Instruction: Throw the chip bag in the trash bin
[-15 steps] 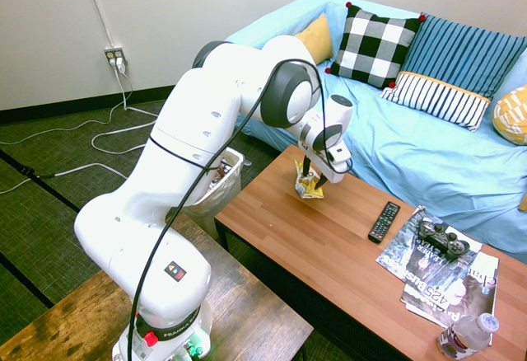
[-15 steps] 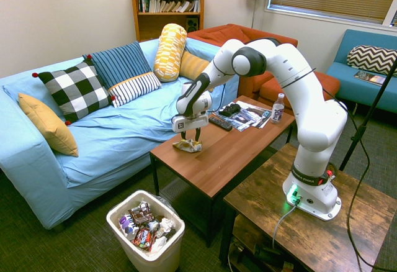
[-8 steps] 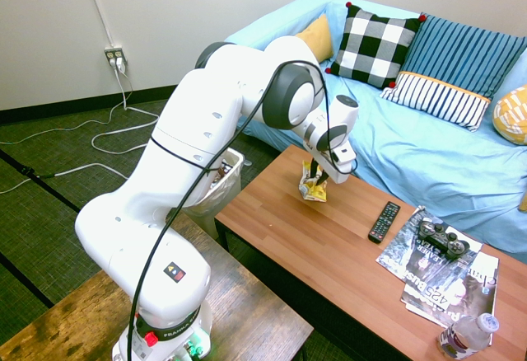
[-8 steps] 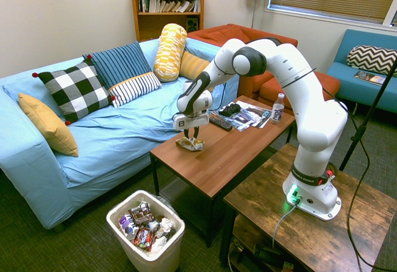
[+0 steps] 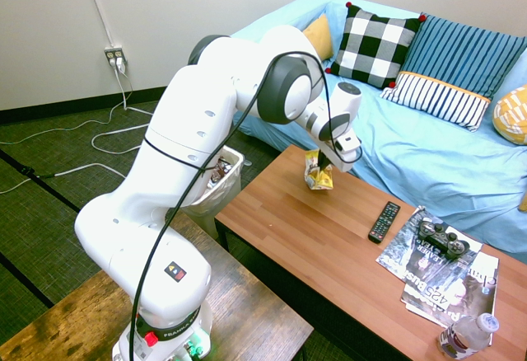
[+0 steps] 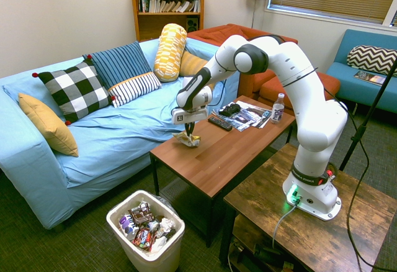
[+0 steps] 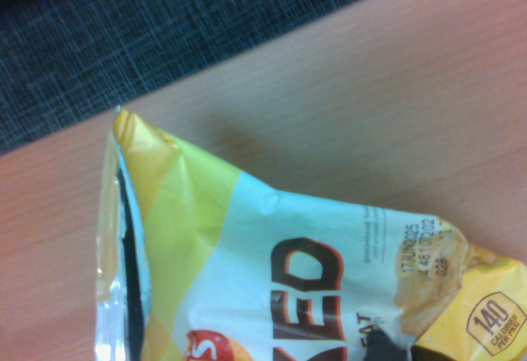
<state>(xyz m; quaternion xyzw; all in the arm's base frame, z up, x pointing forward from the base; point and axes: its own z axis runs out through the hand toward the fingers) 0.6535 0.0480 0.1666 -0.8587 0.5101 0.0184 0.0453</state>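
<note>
The chip bag will drop on top of the brown and red wrappers (image 6: pixel 141 218) inside the white trash bin as my gripper opens.
The chip bag (image 5: pixel 318 174), yellow and white crinkled foil, hangs from my gripper (image 5: pixel 324 161), which is shut on its middle. It hovers just above the near-left end of the wooden coffee table (image 5: pixel 313 246). In the second exterior view the chip bag (image 6: pixel 188 138) dangles below the gripper (image 6: pixel 186 128) over the table's sofa-side corner. Up close in the wrist view, the chip bag (image 7: pixel 272 278) fills the lower half, with table wood behind it. The white trash bin (image 6: pixel 149 259) stands on the floor off the table's end, holding several wrappers. In the first exterior view, the trash bin (image 5: pixel 233 171) is partly hidden by my arm.
On the table's far end lie a black remote (image 5: pixel 384 221), magazines (image 5: pixel 449 283), a game controller (image 5: pixel 442 238) and a water bottle (image 5: pixel 467 335). A blue sofa (image 5: pixel 412 147) with pillows runs along the table's far side. A dark wooden table (image 5: pixel 255 311) bears my base.
The gripper closed on the chip bag and raised it a little off the table, shifting slightly toward the sofa.
</note>
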